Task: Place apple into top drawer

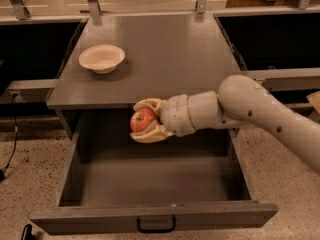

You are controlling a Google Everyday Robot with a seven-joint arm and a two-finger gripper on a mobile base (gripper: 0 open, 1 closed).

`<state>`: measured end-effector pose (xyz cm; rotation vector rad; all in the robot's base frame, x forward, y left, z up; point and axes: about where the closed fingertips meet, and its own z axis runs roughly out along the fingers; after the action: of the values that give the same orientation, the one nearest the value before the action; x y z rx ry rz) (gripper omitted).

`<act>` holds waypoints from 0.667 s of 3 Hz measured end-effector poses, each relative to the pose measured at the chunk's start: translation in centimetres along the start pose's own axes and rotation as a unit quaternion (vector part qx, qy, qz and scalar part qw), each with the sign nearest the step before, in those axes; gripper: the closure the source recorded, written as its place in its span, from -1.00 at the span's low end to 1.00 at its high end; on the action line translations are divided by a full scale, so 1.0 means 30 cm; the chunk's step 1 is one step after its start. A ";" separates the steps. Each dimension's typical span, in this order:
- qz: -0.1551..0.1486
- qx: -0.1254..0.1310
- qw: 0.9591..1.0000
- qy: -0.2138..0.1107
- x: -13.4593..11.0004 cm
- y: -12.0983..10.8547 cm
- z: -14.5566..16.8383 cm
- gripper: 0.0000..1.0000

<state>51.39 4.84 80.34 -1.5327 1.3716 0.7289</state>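
The robot's gripper needs to release the apple, now held above the open drawer's back, on the middle of the drawer's bottom (pixel 149 166), behind the black handle.
The apple (pixel 142 120) is red-orange and sits between the two cream fingers of my gripper (pixel 141 121), which is shut on it. The gripper reaches in from the right on a white arm and holds the apple above the back of the open top drawer (pixel 155 184), just below the front edge of the cabinet top. The drawer is pulled out wide, dark grey, with a small black handle (pixel 156 227) centred on its front panel. Its inside shows nothing in it.
A cream-white shallow bowl (pixel 102 58) stands on the flat grey cabinet top (pixel 170 54) at the back left. Metal posts rise behind the cabinet. Dark recesses flank it on both sides. Speckled floor lies around the drawer.
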 end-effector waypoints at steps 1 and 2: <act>-0.099 0.037 0.994 -0.010 0.039 0.131 -0.036 1.00; -0.114 0.037 0.993 -0.008 0.037 0.125 -0.042 1.00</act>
<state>47.80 3.42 78.94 -1.5885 1.1743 0.5420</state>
